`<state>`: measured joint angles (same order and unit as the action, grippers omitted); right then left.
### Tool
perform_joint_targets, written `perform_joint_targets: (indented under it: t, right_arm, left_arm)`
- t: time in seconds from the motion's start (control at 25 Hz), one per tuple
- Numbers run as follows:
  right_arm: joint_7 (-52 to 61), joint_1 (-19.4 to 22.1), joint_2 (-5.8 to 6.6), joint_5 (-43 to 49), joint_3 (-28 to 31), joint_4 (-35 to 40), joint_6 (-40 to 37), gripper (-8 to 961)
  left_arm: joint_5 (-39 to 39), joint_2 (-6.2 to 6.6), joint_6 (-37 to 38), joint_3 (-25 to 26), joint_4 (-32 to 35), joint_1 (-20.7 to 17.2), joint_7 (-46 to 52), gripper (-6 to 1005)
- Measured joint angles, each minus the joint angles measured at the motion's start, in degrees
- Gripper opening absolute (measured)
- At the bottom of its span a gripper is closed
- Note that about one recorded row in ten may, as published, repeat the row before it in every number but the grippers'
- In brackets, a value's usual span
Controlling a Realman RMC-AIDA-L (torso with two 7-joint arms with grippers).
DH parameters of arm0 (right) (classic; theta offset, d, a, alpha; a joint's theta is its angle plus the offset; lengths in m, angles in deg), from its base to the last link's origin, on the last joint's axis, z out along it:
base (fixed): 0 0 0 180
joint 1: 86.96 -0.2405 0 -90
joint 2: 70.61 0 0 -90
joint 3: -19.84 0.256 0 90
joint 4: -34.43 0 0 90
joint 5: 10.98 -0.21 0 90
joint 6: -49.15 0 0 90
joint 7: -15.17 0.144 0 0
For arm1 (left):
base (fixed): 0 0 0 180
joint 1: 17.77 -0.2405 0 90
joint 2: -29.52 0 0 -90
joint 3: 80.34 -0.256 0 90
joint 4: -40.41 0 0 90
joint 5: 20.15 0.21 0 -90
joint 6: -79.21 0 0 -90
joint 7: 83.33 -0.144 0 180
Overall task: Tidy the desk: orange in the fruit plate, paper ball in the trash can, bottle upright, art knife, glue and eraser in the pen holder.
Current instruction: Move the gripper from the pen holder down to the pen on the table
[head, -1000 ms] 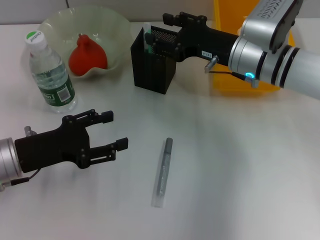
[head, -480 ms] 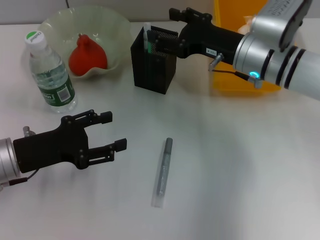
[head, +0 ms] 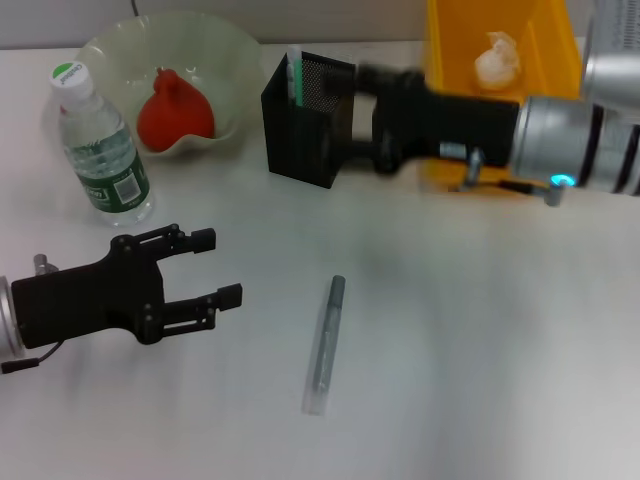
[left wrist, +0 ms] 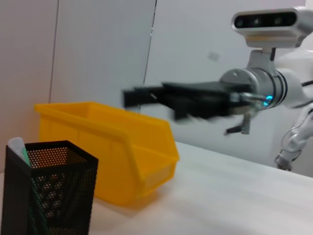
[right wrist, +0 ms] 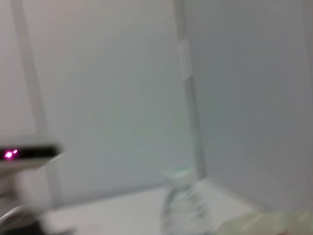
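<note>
The grey art knife is next: my right gripper needs to go to the middle of the grey art knife [head: 328, 340], between its dark end and its clear end, and close there.
A grey art knife [head: 325, 345] lies on the white table near the middle front. The black mesh pen holder [head: 305, 120] stands at the back, with a white and green stick [head: 293, 75] in it. My right gripper [head: 372, 118] is blurred just right of the holder, open and empty; it also shows in the left wrist view [left wrist: 146, 95]. My left gripper [head: 208, 268] is open and empty, low over the table left of the knife. The bottle [head: 97, 150] stands upright at the left. A red-orange fruit [head: 175, 105] sits in the pale plate [head: 115, 45]. No eraser shows.
A yellow bin [head: 445, 40] stands at the back right with a paper ball [head: 497, 57] in it; the bin also shows in the left wrist view [left wrist: 112, 156] behind the pen holder [left wrist: 49, 191]. The right wrist view shows the bottle [right wrist: 183, 205], blurred.
My right gripper has drawn back from over the pen holder, to the right and nearer. My left gripper has drifted slightly left and nearer. The knife has not moved.
</note>
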<state>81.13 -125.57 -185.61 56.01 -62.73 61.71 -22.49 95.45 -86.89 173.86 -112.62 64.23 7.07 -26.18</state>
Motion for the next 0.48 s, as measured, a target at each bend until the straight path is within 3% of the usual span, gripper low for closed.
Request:
perform_joint_targets:
  t: [0.12, 0.2, 0.48]
  right_arm:
    - [6.9, -1.4, 1.64, 12.0, 0.4, 3.2, -4.1, 809]
    - [9.9, -2.7, 2.06, 19.8, 1.4, 5.3, -6.2, 809]
    - [15.1, -9.6, 1.09, 40.1, 2.8, 9.0, -11.0, 808]
  left_arm:
    - [1.4, 0.72, 1.4, 0.0, 0.0, 0.1, 1.9, 785]
    - [1.7, 0.80, 1.4, 0.0, 0.0, 0.1, 2.1, 785]
    - [3.3, 1.73, 1.4, -1.1, 0.8, 0.1, 2.6, 785]
